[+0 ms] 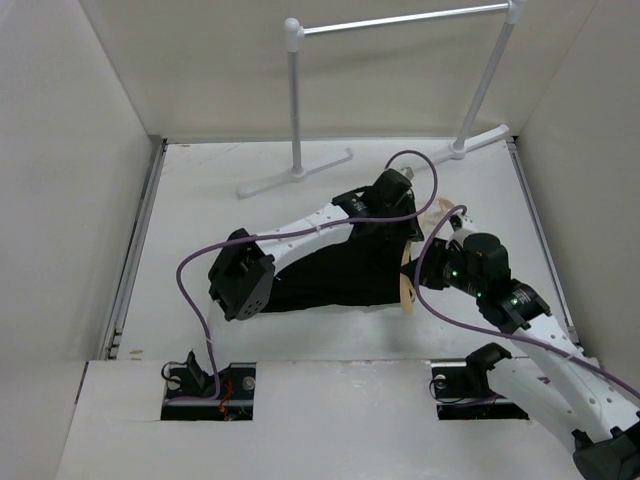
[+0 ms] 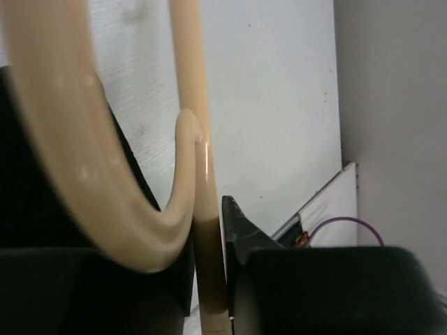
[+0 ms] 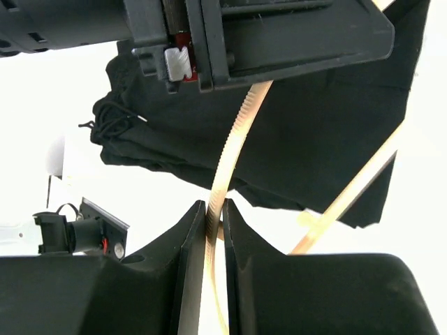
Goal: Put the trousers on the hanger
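My right gripper will let go of the hanger and pinch that end (image 1: 397, 278) of the trousers while my left gripper slides the hanger inward, because the hanger is too near that end.
The black trousers (image 1: 335, 275) lie bunched in the middle of the table, partly under my left arm. The tan hanger (image 1: 407, 285) stands at their right edge. In the left wrist view one straight bar of the hanger (image 2: 207, 265) runs between the jaws of my left gripper (image 2: 209, 279), which is shut on it, with the curved hook (image 2: 77, 153) close by. My right gripper (image 3: 215, 216) is shut on a ridged bar of the hanger (image 3: 234, 139) just below the left gripper's body. Behind it lie the trousers (image 3: 314, 132).
A white tubular rack (image 1: 400, 22) stands at the back, its feet (image 1: 295, 172) on the table ahead of the arms. Pale walls close in the left, right and rear sides. Purple cables (image 1: 200, 262) loop over both arms.
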`<control>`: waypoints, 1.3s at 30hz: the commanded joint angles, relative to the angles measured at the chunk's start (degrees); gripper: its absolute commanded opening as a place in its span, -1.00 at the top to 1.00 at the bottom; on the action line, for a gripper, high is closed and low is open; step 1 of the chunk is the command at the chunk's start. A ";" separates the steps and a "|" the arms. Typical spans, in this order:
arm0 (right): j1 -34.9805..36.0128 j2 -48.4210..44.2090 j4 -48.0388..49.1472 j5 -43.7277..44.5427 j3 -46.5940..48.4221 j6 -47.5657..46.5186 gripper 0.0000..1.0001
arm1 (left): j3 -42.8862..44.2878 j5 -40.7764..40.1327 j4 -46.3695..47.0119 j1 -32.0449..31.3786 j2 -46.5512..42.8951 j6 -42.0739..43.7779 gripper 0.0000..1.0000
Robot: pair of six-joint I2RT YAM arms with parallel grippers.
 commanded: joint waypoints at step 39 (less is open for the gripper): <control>-14.95 34.17 21.06 3.39 -0.26 5.13 0.13 | -40.20 -21.82 39.34 -7.61 -10.05 -19.91 1.00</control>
